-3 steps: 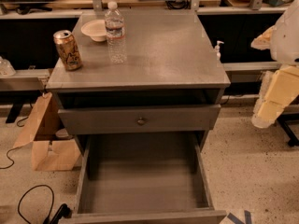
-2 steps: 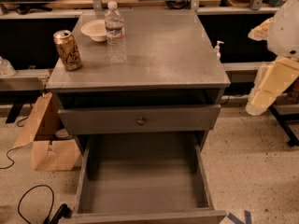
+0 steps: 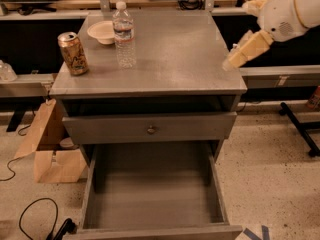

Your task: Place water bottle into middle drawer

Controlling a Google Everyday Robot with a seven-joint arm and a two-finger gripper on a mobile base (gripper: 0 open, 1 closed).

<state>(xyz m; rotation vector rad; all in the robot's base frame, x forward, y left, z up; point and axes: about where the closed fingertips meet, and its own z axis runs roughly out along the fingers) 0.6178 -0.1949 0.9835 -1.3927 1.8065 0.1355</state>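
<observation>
The robot's gripper should next go to the water bottle's middle [image 3: 125,37], well below its white cap, and close there on the clear water bottle.
The water bottle [image 3: 124,34], clear with a white cap and a thin label band, stands upright on the grey cabinet top [image 3: 175,54], at the back left. The middle drawer [image 3: 152,194] is pulled out at the bottom of the cabinet, with tall walls and a bare grey floor. My gripper [image 3: 235,59], cream-coloured, hangs from the white arm at the cabinet top's right edge. It points down and left, is far to the right of the bottle, and holds nothing.
A gold-brown drink can [image 3: 73,53] stands left of the bottle and a white bowl [image 3: 102,31] behind it. The drawer front with a round knob [image 3: 150,129] sits above the open drawer. A brown cardboard box [image 3: 50,154] and a black cable [image 3: 35,219] lie on the floor at left.
My arm and gripper have moved back and to the left, from beside the cabinet's right side to its top right edge. The bottle, can and drawer have not moved.
</observation>
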